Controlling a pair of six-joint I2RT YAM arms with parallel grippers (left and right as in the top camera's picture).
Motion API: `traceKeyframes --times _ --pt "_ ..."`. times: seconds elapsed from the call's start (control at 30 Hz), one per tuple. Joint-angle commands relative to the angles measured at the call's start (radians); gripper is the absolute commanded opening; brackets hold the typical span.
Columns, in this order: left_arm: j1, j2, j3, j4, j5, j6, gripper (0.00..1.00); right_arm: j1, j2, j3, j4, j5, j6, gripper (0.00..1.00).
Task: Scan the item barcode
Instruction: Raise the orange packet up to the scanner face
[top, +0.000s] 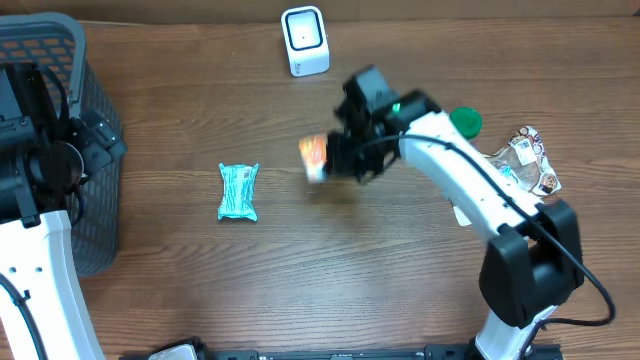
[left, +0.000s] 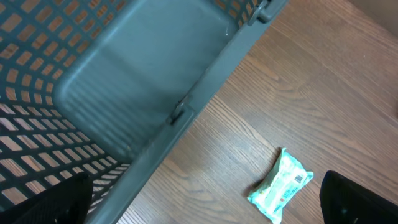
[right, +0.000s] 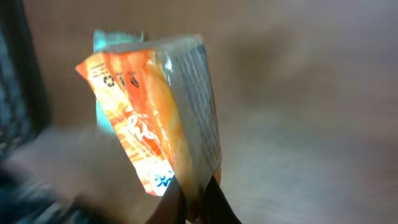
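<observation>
The orange packet will go down from my right gripper on the crinkled wrapper (top: 482, 152) beside the green-lidded item.
My right gripper (top: 333, 158) is shut on the edge of an orange snack packet (top: 313, 155) and holds it above the table's middle. In the right wrist view the orange packet (right: 155, 118) stands up from the pinched jaws of that gripper (right: 194, 190), its clear side panel turned to the right. The white barcode scanner (top: 305, 40) stands at the back of the table, apart from the packet. My left gripper (left: 211, 208) is open with nothing between its fingers and hangs by the basket's rim (left: 205, 93).
A grey mesh basket (top: 75, 110) stands at the far left. A teal wipes packet (top: 238, 190) lies left of centre, also seen as the teal packet (left: 281, 185). A green-lidded item (top: 465, 122) and a crinkled wrapper (top: 525, 160) lie at the right.
</observation>
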Motion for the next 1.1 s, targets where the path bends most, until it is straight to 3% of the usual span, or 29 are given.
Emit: traceKeyframes --times 0.0,0.07,0.23,0.5,0.63,0.83,1.07 --pt "0.004 0.003 0.014 0.001 -0.014 -0.003 1.0 0.018 -0.029 0.181 0.002 0.427 -0.037 0.04" --pt "0.004 0.003 0.014 0.002 -0.014 -0.003 0.99 0.025 -0.029 0.24 0.066 0.558 -0.104 0.04" --pt "0.004 0.003 0.014 0.001 -0.014 -0.003 1.0 0.045 0.006 0.242 0.409 0.795 -0.314 0.04" --pt "0.004 0.003 0.014 0.001 -0.014 -0.003 1.0 0.044 0.224 0.241 0.904 0.907 -0.787 0.04" --pt "0.004 0.003 0.014 0.001 -0.014 -0.003 1.0 0.044 0.341 0.242 1.08 0.906 -0.945 0.04" --pt "0.004 0.003 0.014 0.001 -0.014 -0.003 0.99 0.045 0.478 0.242 1.215 0.906 -1.077 0.04" --pt "0.004 0.003 0.014 0.002 -0.014 -0.003 1.0 0.045 0.56 0.241 1.247 0.895 -1.21 0.04"
